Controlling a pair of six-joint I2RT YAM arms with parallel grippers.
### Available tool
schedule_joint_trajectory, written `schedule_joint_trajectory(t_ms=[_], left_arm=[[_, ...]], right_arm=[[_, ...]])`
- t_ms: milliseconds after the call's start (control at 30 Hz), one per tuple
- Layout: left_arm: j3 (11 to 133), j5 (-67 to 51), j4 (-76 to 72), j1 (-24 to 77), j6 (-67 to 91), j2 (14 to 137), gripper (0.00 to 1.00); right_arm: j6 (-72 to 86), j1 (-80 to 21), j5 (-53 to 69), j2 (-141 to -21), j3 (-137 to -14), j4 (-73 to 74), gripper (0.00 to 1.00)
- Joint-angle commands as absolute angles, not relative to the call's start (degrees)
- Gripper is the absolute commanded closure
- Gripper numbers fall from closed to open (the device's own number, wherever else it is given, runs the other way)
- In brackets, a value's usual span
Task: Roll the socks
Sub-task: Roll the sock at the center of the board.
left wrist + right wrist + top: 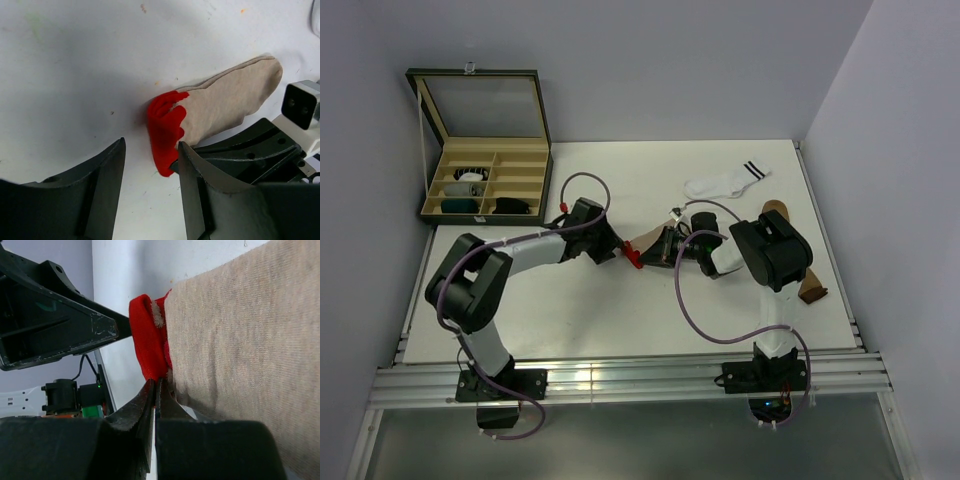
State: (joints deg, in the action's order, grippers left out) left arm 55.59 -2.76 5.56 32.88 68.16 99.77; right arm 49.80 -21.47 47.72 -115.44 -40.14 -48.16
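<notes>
The red cuff's far end sits loose in uneven folds, so next my left gripper pins it while my right gripper opens and retakes the sock's lower tip [164,169].
A beige sock [230,95] with a red cuff [165,130] lies on the white table between the two arms [646,240]. My right gripper [157,382] is shut on the edge of the red cuff [145,340], with the beige body [240,340] spreading to the right of it. My left gripper [150,150] stands open at the cuff, whose lower tip touches or nearly touches the right finger [195,175]; that tip shows between the fingers. A white sock [725,182] with black cuff stripes lies farther back. A brown sock [808,278] lies partly hidden under the right arm.
An open green box [485,185] with beige compartments stands at the back left, with rolled socks in some of them. The two grippers [642,250] sit very close, almost tip to tip. The table's right edge [840,280] runs near the brown sock.
</notes>
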Motion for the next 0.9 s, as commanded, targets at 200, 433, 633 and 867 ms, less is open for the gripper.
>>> schedule_joint_trajectory(t_ms=[200, 433, 633, 867], left_arm=[[60.64, -2.38, 5.01, 33.57, 66.71, 103.80, 0.55], [63.71, -0.27, 10.01, 33.84, 65.04, 108.01, 0.69], [67.93, -0.26, 16.08, 34.28, 62.06, 111.09, 0.89], [71.54, 3.16, 22.40, 34.45, 58.80, 112.24, 1.00]], right_arm=[[48.16, -21.09, 46.67, -117.86, -41.66, -42.81, 1.00], [46.15, -21.09, 45.70, -117.33, -42.27, -40.52, 1.00], [40.45, -21.27, 41.85, -113.30, -42.36, -35.43, 0.99], [28.05, -23.90, 29.02, -99.35, -41.92, -22.53, 0.73]])
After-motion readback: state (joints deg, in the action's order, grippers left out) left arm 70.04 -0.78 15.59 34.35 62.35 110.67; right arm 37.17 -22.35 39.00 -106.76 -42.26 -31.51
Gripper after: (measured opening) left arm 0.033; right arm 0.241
